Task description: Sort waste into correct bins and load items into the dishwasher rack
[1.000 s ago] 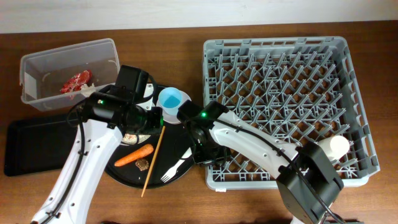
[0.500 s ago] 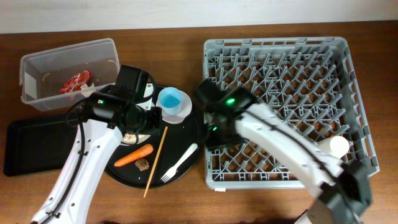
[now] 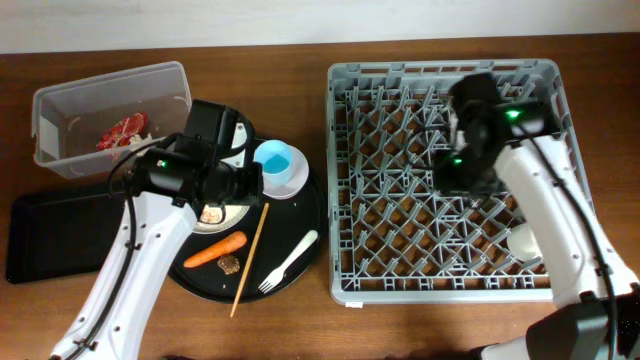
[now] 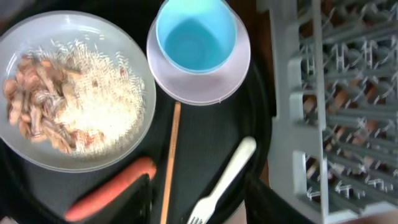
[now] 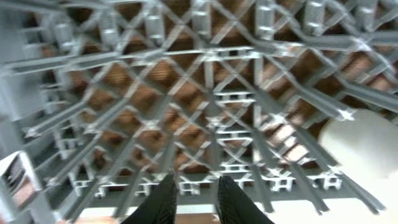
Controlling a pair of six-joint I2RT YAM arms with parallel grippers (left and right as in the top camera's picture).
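Observation:
Next, the left gripper moves to the light blue cup in the pale small bowl and closes on the cup's rim (image 3: 257,161) (image 4: 163,52) closest to the white plate.
On the round black tray (image 3: 300,215), a white plate (image 4: 74,99) holds white rice and brown food. A light blue cup (image 4: 196,34) stands in a pale small bowl (image 4: 199,90); they show in the overhead view too (image 3: 278,162). An orange carrot (image 3: 215,250), a brown chunk (image 3: 228,264) and a white fork (image 3: 288,262) lie at the tray's front. My left gripper (image 4: 205,205) is open and empty above the fork and carrot. My right gripper (image 5: 194,199) is slightly open and empty over the grey dishwasher rack (image 3: 345,150). A small white cup (image 5: 367,146) lies in the rack.
A clear tub (image 3: 60,100) at the back left holds the red wrapper (image 3: 120,132). A shallow black tray (image 3: 50,235) lies in front of it. A wooden chopstick (image 3: 250,258) lies on the round tray between carrot and fork.
My right arm has swung from the round tray's right edge to the right, over the middle of the rack. My left arm has hardly moved.

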